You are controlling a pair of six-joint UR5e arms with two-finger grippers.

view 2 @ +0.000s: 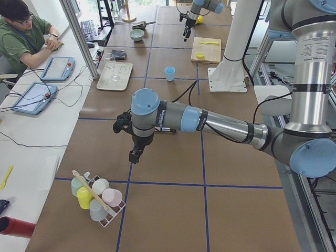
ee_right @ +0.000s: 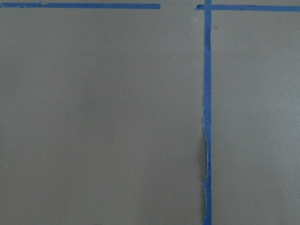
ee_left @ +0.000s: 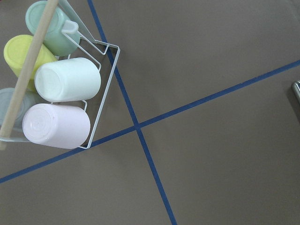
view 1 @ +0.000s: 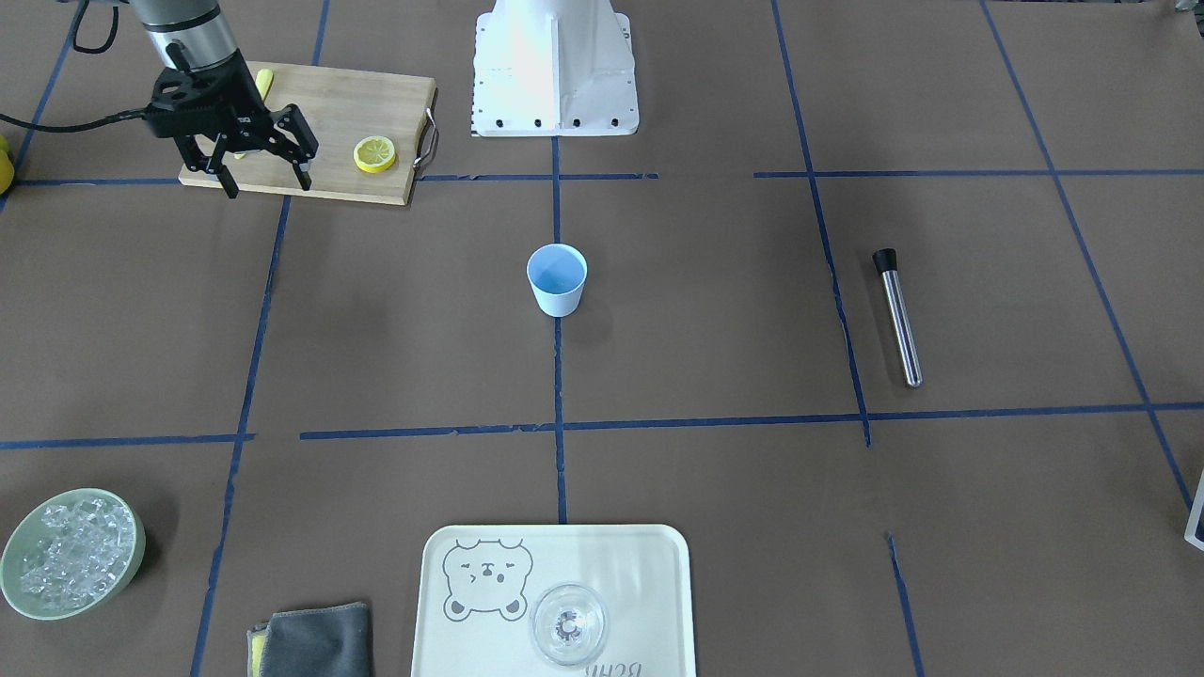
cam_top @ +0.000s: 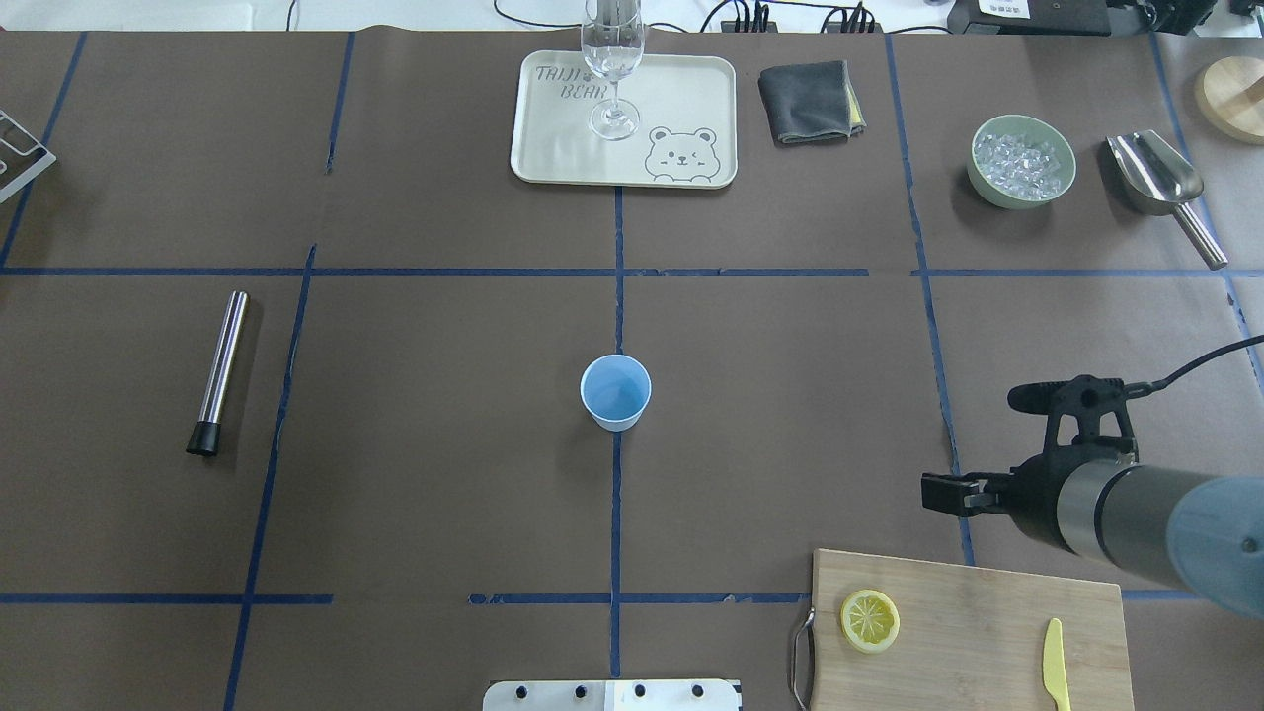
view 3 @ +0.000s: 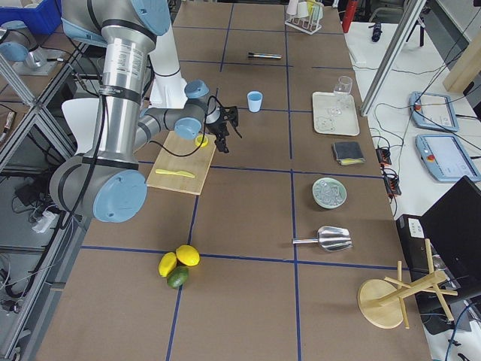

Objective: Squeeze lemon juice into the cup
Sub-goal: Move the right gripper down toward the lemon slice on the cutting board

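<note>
The robot's right gripper should next go to the lemon beside the cutting board's metal handle and close on the lemon's opposite sides (view 1: pixel 374 156).
The lemon (view 1: pixel 374 154) is a flat yellow slice lying on a wooden cutting board (view 1: pixel 357 99); it also shows in the overhead view (cam_top: pixel 870 620). The light-blue cup (view 1: pixel 557 278) stands upright at the table's middle (cam_top: pixel 615 392). My right gripper (view 1: pixel 268 181) is open and empty, hovering over the board's edge beside the slice, apart from it. In the overhead view it (cam_top: pixel 936 492) points toward the table's middle. My left gripper (view 2: pixel 135 155) shows only in the exterior left view, far from the cup; I cannot tell whether it is open or shut.
A yellow plastic knife (cam_top: pixel 1055 664) lies on the board. A steel muddler (view 1: pixel 898 315), a tray (view 1: pixel 640 574) with a clear glass (view 1: pixel 568 625), a green bowl (view 1: pixel 139 550) of ice, a grey cloth (view 1: pixel 315 641), a scoop (cam_top: pixel 1155 176) and a cup rack (ee_left: pixel 101 89) are around.
</note>
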